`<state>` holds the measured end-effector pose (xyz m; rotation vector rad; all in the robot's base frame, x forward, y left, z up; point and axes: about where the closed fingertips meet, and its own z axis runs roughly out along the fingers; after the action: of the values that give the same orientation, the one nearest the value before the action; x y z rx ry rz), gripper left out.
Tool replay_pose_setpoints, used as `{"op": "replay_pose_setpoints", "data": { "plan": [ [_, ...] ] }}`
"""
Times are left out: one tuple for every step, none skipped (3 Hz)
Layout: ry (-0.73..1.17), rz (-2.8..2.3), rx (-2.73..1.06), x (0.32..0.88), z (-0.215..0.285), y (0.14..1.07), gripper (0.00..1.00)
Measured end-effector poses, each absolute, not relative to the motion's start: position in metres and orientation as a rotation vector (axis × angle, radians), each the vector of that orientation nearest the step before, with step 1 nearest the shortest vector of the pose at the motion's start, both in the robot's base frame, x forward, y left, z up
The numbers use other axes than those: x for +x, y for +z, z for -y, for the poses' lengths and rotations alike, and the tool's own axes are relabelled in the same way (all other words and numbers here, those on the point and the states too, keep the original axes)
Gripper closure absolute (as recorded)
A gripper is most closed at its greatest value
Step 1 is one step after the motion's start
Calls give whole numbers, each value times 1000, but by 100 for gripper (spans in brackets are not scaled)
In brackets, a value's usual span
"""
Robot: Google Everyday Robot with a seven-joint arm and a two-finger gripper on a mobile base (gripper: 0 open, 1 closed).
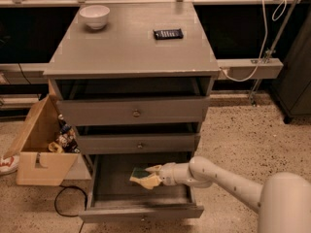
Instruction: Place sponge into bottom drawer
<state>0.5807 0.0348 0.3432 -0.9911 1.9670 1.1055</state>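
Note:
Next, I let go of the sponge with my gripper on the bottom drawer's inside [138,175] near the middle, straight below the round knobs.
The bottom drawer [112,198] of the grey cabinet is pulled out, a wide grey tray with a plain front panel. The sponge [141,175], dark green on top with a yellow base, is inside the drawer space, held just above the drawer floor. My gripper [148,176] reaches in from the right on a white arm and is shut on the sponge.
Two shallower drawers with round knobs [136,113] sit above. On the cabinet top are a white bowl [95,16] and a flat black remote-like device [168,33]. A cardboard box [39,149] with items stands on the floor at left, with a black cable [65,203] beside it.

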Motion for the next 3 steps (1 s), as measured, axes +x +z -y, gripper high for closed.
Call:
{"op": "replay_pose_setpoints", "data": {
  "plan": [
    [1140,-1968,-981,589,-53,309,100],
    [1137,-1973,-975,592,-55,302,100],
    [1054,-2040,-994,597,-58,278,100]
  ]
}}
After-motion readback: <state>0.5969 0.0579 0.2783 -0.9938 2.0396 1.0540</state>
